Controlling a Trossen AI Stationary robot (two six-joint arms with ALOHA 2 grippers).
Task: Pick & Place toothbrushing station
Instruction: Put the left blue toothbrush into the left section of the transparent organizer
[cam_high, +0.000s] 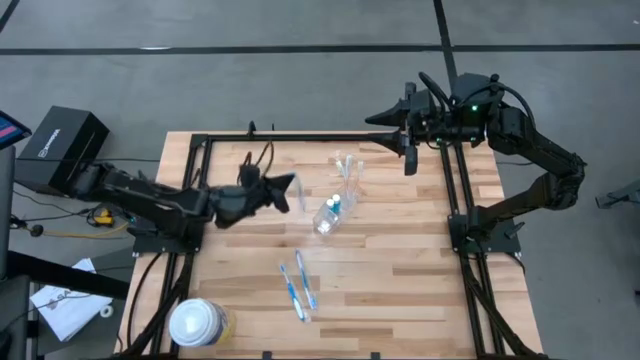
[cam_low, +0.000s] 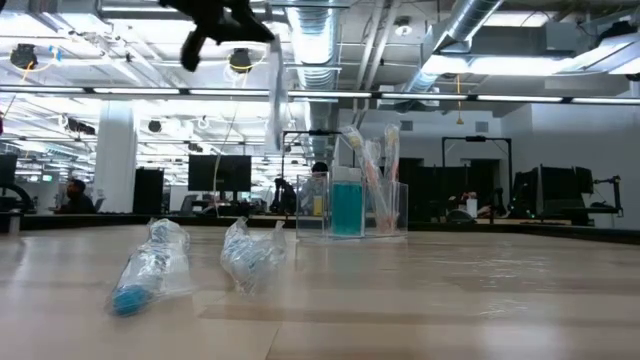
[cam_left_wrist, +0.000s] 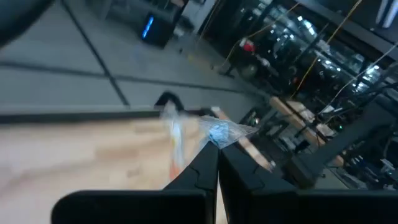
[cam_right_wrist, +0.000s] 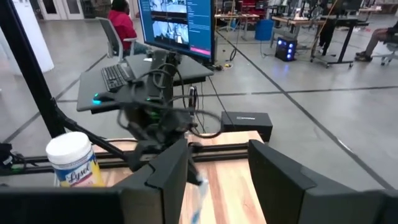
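The robot's left gripper needs to release the wrapped toothbrush inside the small clear organizer (cam_high: 330, 211), next to the bottles with white caps.
My left gripper (cam_high: 276, 190) hangs above the table's left middle, shut on a slim toothbrush in a clear wrapper (cam_low: 275, 95). A small clear cup (cam_high: 346, 176) holding several toothbrushes stands toward the far middle (cam_low: 350, 205). Two clear-wrapped blue toothbrushes (cam_high: 330, 212) lie on their sides just in front of the cup. These two toothbrushes (cam_high: 297, 285) lie flat nearer the front edge. My right gripper (cam_high: 406, 152) waits high over the far right rail, open, with nothing between its fingers (cam_right_wrist: 217, 171). My left gripper pinches the crinkled clear wrapper end (cam_left_wrist: 219, 133) of the toothbrush between its two fingertips. The fingers reach about level from the table's left. The toothbrush (cam_low: 276, 110) hangs straight down below the fingers, lifted clear of the table.
A large round white-topped yellowish container (cam_high: 196, 322) stands at the front left corner. Black frame rails (cam_high: 300, 136) run along the far edge and both sides. A black box (cam_high: 62, 148) sits off the table to the left. Bare wood (cam_high: 400, 290) lies at the front right.
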